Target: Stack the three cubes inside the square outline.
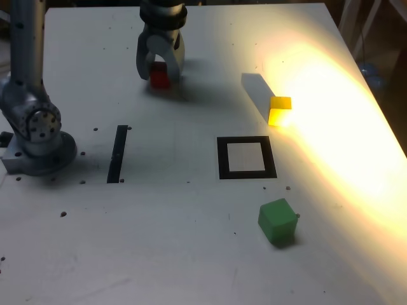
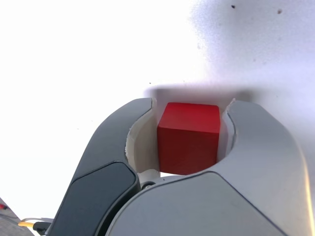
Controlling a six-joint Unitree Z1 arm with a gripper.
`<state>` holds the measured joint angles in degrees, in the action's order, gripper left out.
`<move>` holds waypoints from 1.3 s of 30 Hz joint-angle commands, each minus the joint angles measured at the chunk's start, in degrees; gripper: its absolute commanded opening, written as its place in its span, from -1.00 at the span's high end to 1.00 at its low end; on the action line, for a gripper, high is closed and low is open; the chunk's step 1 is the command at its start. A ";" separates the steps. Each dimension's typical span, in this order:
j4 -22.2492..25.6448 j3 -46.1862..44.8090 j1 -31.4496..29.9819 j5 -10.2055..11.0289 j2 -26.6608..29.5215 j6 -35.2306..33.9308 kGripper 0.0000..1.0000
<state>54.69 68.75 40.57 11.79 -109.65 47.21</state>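
The robot's gripper will release the red cube inside the square outline (image 1: 241, 154), by the outline's edge closest to the narrow black strip. The red cube is now at the table's far side.
At the far side of the white table, my gripper (image 1: 160, 75) is just above the surface, shut on the red cube (image 1: 159, 76). The wrist view shows the red cube (image 2: 188, 137) pressed between both fingers. The yellow cube (image 1: 280, 109) sits in bright light toward the exterior view's right. Nearer the front lies the green cube (image 1: 278, 222). The square outline (image 1: 246, 157), black with a white middle, lies flat between them with nothing inside it.
A narrow black strip (image 1: 118, 153) lies on the table toward the exterior view's left, near the arm's base (image 1: 38, 136). Strong light washes over the table's right side. Small dark specks dot the surface.
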 commanded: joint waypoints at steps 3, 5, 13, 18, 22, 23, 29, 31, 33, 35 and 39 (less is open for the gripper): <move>0.28 -0.23 -0.93 -0.45 1.03 -0.75 0.29; 0.52 -0.36 -1.69 -0.75 1.66 -1.55 0.29; 3.35 -0.59 -8.54 -2.41 5.00 -8.56 0.29; 5.82 -0.34 -16.45 -3.01 6.56 -17.75 0.29; 8.00 1.17 -23.47 -3.14 6.89 -24.63 0.29; 8.62 1.81 -25.26 -3.31 6.84 -26.13 0.29; 13.14 6.92 -34.61 -5.30 5.75 -34.29 0.29; 14.35 8.86 -37.03 -6.05 4.91 -36.47 0.29; 15.21 10.88 -39.32 -6.94 3.63 -38.59 0.29; 15.54 12.35 -40.82 -7.69 2.35 -40.06 0.29; 15.60 14.62 -42.75 -8.90 -0.23 -42.24 0.29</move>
<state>70.19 82.78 -1.86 3.01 -109.20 5.18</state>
